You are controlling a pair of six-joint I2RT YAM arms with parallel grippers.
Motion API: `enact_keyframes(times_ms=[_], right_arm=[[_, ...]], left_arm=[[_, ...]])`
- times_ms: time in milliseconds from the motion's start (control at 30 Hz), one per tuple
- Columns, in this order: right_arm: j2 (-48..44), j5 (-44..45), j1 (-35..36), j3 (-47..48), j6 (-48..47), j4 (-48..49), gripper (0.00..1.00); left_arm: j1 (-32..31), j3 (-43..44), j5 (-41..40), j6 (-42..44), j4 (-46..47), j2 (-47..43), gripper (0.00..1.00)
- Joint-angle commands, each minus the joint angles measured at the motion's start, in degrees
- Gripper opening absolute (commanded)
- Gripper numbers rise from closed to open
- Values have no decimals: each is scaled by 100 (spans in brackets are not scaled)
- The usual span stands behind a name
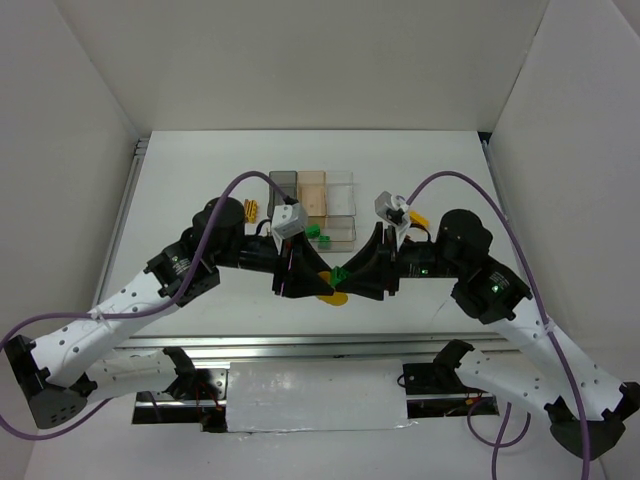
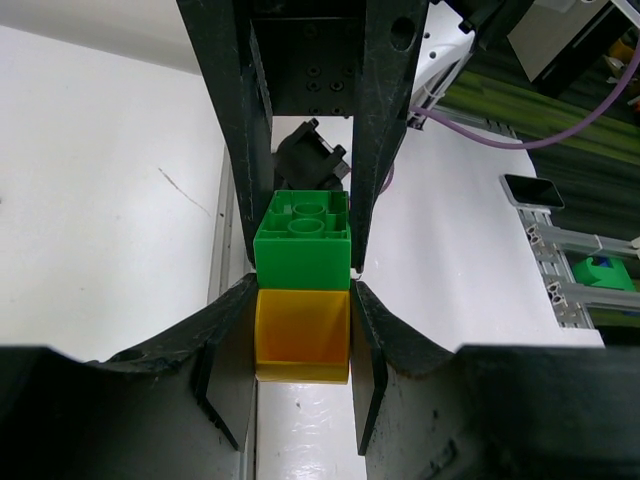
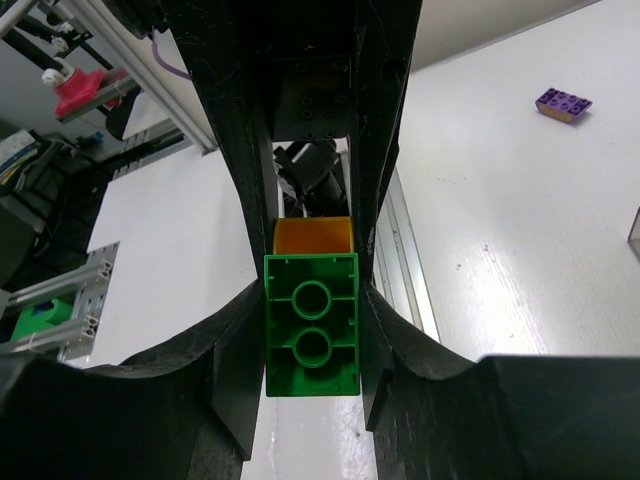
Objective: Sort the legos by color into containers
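Observation:
My left gripper should release the yellow brick inside the dark grey compartment of the tray (image 1: 286,201), beside the tan one.
A yellow brick (image 2: 302,335) and a green brick (image 2: 302,240) are stuck together in mid-air over the table's front middle. My left gripper (image 2: 302,340) is shut on the yellow brick. My right gripper (image 3: 312,340) is shut on the green brick (image 3: 312,335), with the yellow one (image 3: 313,235) beyond it. In the top view both grippers meet tip to tip, left (image 1: 322,285) and right (image 1: 348,275), with the green brick (image 1: 340,274) between them. The compartment tray (image 1: 343,178) stands just behind them.
Two loose green bricks (image 1: 318,236) lie in the tray's front compartment. A yellow brick (image 1: 250,210) lies left of the tray and another (image 1: 418,215) to its right. A purple brick (image 3: 563,103) lies on the table in the right wrist view.

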Motion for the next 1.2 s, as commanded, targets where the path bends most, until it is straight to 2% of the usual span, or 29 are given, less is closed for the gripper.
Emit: enact_keyframes(times_ms=[0, 133, 267, 433, 533, 567, 600, 633, 667, 700, 733, 767, 833, 867, 900, 967, 1033, 1167], right_arm=[[-118, 49, -149, 211, 35, 526, 0], [-47, -82, -491, 177, 228, 859, 0], [76, -756, -991, 89, 510, 1298, 0], [155, -943, -1308, 159, 563, 1343, 0], [304, -130, -1327, 264, 327, 889, 0], [444, 326, -1327, 230, 291, 834, 0], [523, 1393, -1327, 160, 299, 842, 0], [620, 1847, -1336, 11, 308, 929, 0], [943, 2287, -1344, -34, 447, 965, 0], [1172, 3178, -1344, -43, 570, 983, 0], [1401, 3448, -1353, 35, 667, 939, 0], [1908, 3799, -1336, 88, 851, 930, 0], [2699, 4267, -1301, 307, 1002, 921, 0], [2947, 4416, -1266, 395, 1124, 904, 0], [3193, 4566, -1196, 596, 1151, 904, 0], [3766, 4935, -1073, 834, 1195, 921, 0], [4108, 5234, -949, 888, 1196, 1018, 0], [4584, 5279, -905, 1089, 1239, 1115, 0]], left_arm=[[2, -103, 4, 113, 175, -103, 0], [2, -86, -109, 148, 79, -85, 0], [2, -165, -241, 148, 78, -59, 0], [2, -130, -286, 192, 17, 125, 0], [-7, -121, -469, 105, 8, 64, 0], [-7, -104, -784, 43, -27, 21, 0], [2, -77, -952, -70, -140, -93, 0], [2, -25, -1154, -115, -211, -164, 0], [11, 37, -1887, -194, -299, -234, 0], [11, 246, -2286, -334, -717, -322, 0], [11, 379, -2699, -396, -939, -340, 0], [11, 528, -3703, -588, -1507, -331, 0], [11, 1081, -4798, -826, -2160, -235, 0], [20, 1396, -5908, -1184, -2798, -130, 0], [46, 1504, -6311, -1344, -3074, -103, 0], [64, 1549, -6883, -1618, -3375, -233, 0], [90, 1366, -6974, -1671, -3254, -575, 0], [125, 1268, -7167, -1759, -3288, -867, 0]])
